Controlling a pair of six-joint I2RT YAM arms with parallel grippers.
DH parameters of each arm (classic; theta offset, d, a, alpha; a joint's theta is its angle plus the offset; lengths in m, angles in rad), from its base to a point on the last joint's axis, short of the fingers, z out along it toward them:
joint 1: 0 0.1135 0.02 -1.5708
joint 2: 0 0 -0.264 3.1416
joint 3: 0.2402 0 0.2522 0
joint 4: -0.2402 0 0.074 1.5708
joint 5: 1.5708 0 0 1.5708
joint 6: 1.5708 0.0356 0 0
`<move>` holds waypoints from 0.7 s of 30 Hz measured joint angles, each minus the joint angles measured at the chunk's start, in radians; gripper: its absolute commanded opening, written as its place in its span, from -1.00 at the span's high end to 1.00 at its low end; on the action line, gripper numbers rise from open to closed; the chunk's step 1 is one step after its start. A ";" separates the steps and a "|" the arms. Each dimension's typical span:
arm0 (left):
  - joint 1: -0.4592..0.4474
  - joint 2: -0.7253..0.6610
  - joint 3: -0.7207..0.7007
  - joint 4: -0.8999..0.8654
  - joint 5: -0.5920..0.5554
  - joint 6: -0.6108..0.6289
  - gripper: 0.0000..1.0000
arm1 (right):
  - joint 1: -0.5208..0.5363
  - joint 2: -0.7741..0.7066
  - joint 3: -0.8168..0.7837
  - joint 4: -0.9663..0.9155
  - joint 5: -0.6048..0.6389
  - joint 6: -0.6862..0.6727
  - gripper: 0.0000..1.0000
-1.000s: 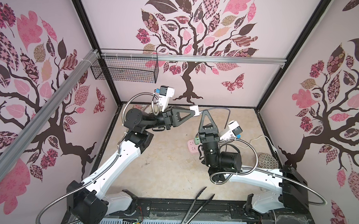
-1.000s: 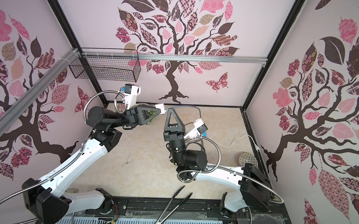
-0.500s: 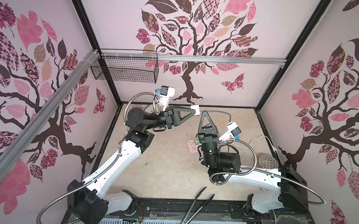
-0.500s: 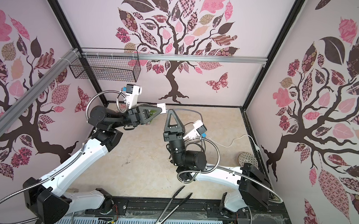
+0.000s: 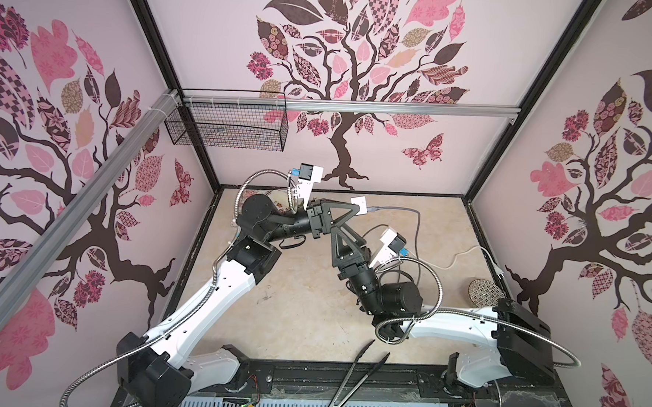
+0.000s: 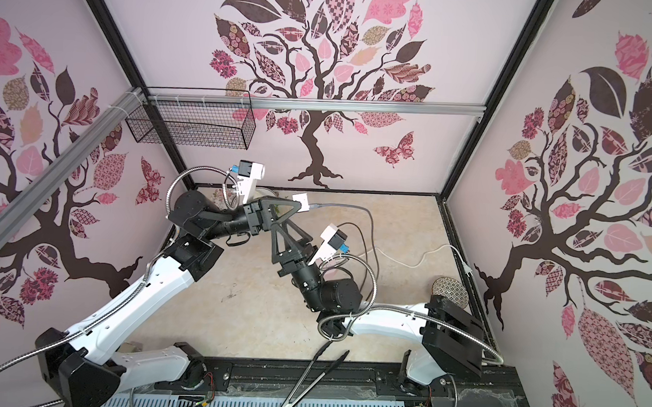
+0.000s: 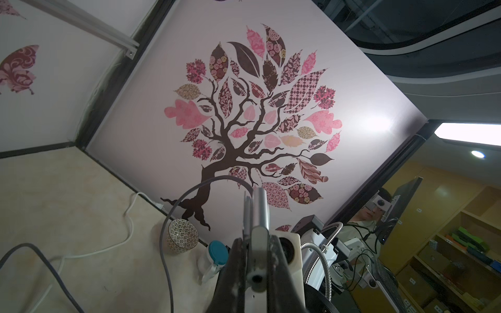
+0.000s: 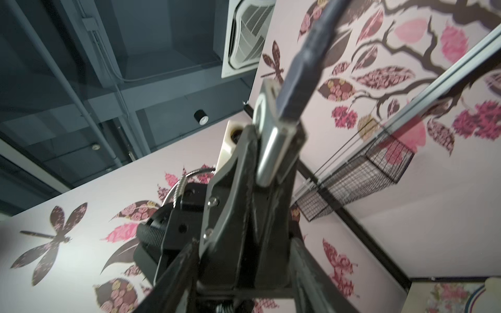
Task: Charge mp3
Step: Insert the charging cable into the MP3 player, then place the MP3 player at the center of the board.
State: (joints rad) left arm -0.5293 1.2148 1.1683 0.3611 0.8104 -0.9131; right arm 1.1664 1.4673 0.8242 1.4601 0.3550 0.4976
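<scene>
Next, I will let go of the mp3 with my left gripper on the bare table [image 5: 317,279] between my arms, at a spot farther out from my base than the metal tongs.
My left gripper [image 5: 355,207] [image 6: 297,205] hangs above the floor, shut on the mp3 [image 5: 360,205] [image 6: 301,201], a small flat silver square. The left wrist view shows the mp3 [image 7: 259,211] edge-on between the closed fingers of that gripper [image 7: 257,244]. A grey cable [image 5: 400,212] [image 7: 189,193] runs from it, and its dark plug [image 8: 301,78] sits in the edge of the mp3 [image 8: 271,146]. My right gripper [image 5: 335,233] [image 6: 276,232] [image 8: 244,260] points up just under the left one, jaws spread, holding nothing.
A patterned cup [image 5: 482,293] [image 7: 181,234] stands by the right wall. A white cord [image 5: 451,261] trails across the floor. Metal tongs [image 5: 357,382] lie at the front edge. A black wire basket [image 5: 225,126] hangs on the back left rail.
My right gripper has opened and drawn back from the cable's plug, ending below the left gripper. The left gripper still holds the mp3 in the same place.
</scene>
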 measured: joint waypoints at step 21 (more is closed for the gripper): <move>0.161 -0.013 -0.372 -0.311 -0.174 0.151 1.00 | -0.111 -0.537 -0.198 -1.109 -0.040 -0.026 -0.31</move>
State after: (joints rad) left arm -0.3679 1.2018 0.7963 0.0505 0.6365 -0.7624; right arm 1.0550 0.9302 0.6266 0.3511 0.3149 0.4717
